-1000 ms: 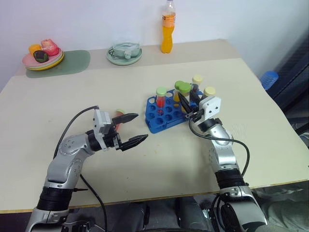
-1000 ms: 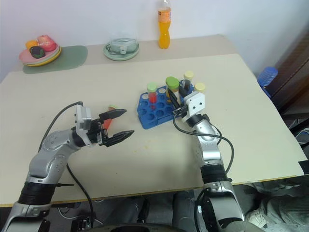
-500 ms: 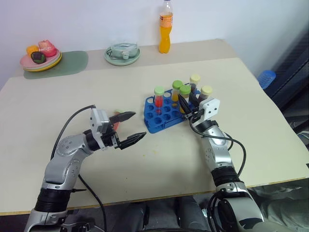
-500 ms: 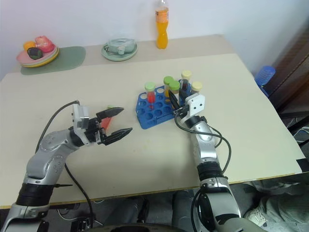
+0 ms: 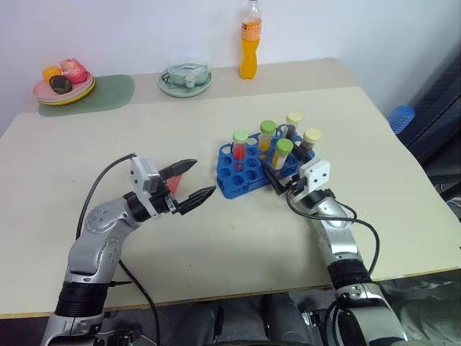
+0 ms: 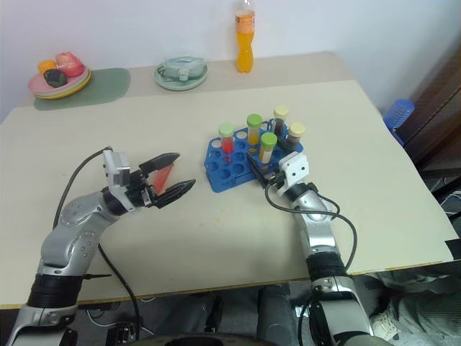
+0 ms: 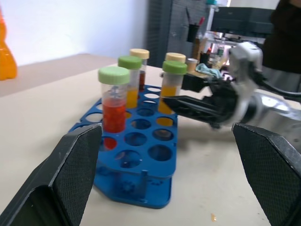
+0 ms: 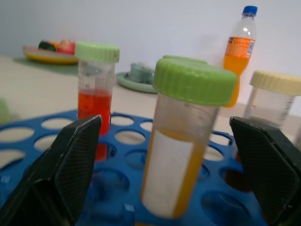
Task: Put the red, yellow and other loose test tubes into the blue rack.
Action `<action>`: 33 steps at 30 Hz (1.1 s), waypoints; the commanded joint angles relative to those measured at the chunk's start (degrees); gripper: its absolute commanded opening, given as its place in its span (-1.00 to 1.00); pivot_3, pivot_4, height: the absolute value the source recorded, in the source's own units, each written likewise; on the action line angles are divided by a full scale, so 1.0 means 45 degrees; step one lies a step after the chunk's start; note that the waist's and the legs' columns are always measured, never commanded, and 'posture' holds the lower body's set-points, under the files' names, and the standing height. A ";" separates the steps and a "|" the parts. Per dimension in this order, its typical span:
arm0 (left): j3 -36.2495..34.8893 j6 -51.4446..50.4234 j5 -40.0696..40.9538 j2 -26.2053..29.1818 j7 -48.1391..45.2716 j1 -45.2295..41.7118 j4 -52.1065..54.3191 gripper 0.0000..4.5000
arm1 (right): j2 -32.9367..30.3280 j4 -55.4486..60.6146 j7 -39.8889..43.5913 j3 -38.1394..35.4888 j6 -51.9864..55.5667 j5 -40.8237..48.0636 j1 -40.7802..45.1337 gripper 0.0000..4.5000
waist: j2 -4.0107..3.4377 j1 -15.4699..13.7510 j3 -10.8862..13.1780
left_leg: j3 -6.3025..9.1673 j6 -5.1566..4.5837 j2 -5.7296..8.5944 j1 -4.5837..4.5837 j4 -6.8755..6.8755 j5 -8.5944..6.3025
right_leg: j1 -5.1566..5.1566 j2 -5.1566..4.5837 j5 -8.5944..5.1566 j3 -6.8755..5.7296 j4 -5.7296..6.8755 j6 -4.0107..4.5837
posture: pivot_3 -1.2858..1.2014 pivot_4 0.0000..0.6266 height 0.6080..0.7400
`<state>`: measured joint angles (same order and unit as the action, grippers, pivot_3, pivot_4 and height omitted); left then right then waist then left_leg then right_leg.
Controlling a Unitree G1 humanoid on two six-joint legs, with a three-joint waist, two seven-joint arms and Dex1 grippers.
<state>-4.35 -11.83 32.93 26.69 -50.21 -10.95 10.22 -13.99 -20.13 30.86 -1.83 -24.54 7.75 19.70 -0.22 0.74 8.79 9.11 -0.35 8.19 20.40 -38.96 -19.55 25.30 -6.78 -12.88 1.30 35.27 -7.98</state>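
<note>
Next, I move my left gripper to the loose red tube that lies beside the blue rack and close it around the tube's middle [image 5: 173, 183].
The blue rack [image 5: 245, 173] stands mid-table with several capped tubes upright in it, among them a red one [image 5: 240, 146]. At the rack's near right corner my right gripper [image 5: 279, 171] is open, its fingers [image 8: 61, 174] on either side of a green-capped yellow tube [image 8: 188, 141] that stands in a hole and is not gripped. To the left of the rack my left gripper [image 5: 204, 176] is open and points at it. A loose red tube [image 5: 173, 182] lies on the table under the left gripper's fingers; whether they touch it is hidden.
An orange drink bottle [image 5: 249, 40] stands at the table's far edge. Beside it is a pale green dish [image 5: 186, 79]. A plate of food [image 5: 63, 83] on a green mat [image 5: 112, 90] sits at the far left. A blue object [image 5: 402, 117] is beyond the right edge.
My right gripper has opened and let go of the green-capped yellow tube, which now stands in the rack, and has drawn back slightly toward the near edge. The left gripper has moved slightly toward the far edge.
</note>
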 commanded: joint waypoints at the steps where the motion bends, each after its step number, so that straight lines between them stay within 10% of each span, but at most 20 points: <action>1: -0.0498 0.0180 -0.0152 -0.0069 0.0574 -0.0006 0.0328 1.00 | -0.0552 0.1915 0.0126 -0.0195 0.0972 0.0410 -0.0709 0.98 | 0.0000 -0.0018 0.0000 | -0.0001 0.0000 0.0000 -0.0001 -0.0001 0.0000 | -0.0001 0.0000 0.0000 0.0000 0.0000 0.0000 | 0.03 -0.52 1.00; 17: -0.2474 -0.5494 0.1189 -0.0604 0.6845 -0.1603 0.1723 1.00 | -0.6251 0.7891 0.4931 -0.1976 0.6991 0.5253 -0.3418 0.98 | 0.0008 -0.0340 0.0001 | -0.0002 -0.0002 0.0000 0.0000 -0.0017 -0.0002 | -0.0019 -0.0004 0.0000 0.0008 -0.0007 -0.0001 | 0.03 -0.52 1.00; 20: -0.2325 -0.8030 -0.0388 -0.0228 1.0043 -0.1913 0.2496 1.00 | -0.6639 0.8184 0.5574 -0.2006 0.7550 0.5801 -0.2957 0.98 | 0.0023 -0.0350 0.0009 | -0.0004 -0.0002 0.0000 0.0003 -0.0022 -0.0002 | -0.0023 -0.0008 0.0000 0.0008 -0.0012 -0.0002 | 0.03 -0.52 1.00; 33: -0.3371 -1.7666 0.0944 -0.1300 1.2247 -0.5771 0.2806 1.00 | -0.6591 0.7529 0.6208 -0.1926 0.7374 0.5360 -0.2122 0.98 | 0.0041 -0.0666 0.0019 | -0.0002 -0.0002 0.0005 0.0010 -0.0040 -0.0002 | -0.0020 -0.0007 0.0001 0.0003 0.0001 -0.0004 | 0.03 -0.52 1.00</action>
<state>-18.39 -87.62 38.08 20.91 4.59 -35.11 23.26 -43.55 13.31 58.35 -9.43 9.55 32.00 9.44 -0.03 -2.26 8.87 9.09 -0.36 8.21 20.44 -39.13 -19.56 25.21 -6.81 -12.88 1.31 35.27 -7.99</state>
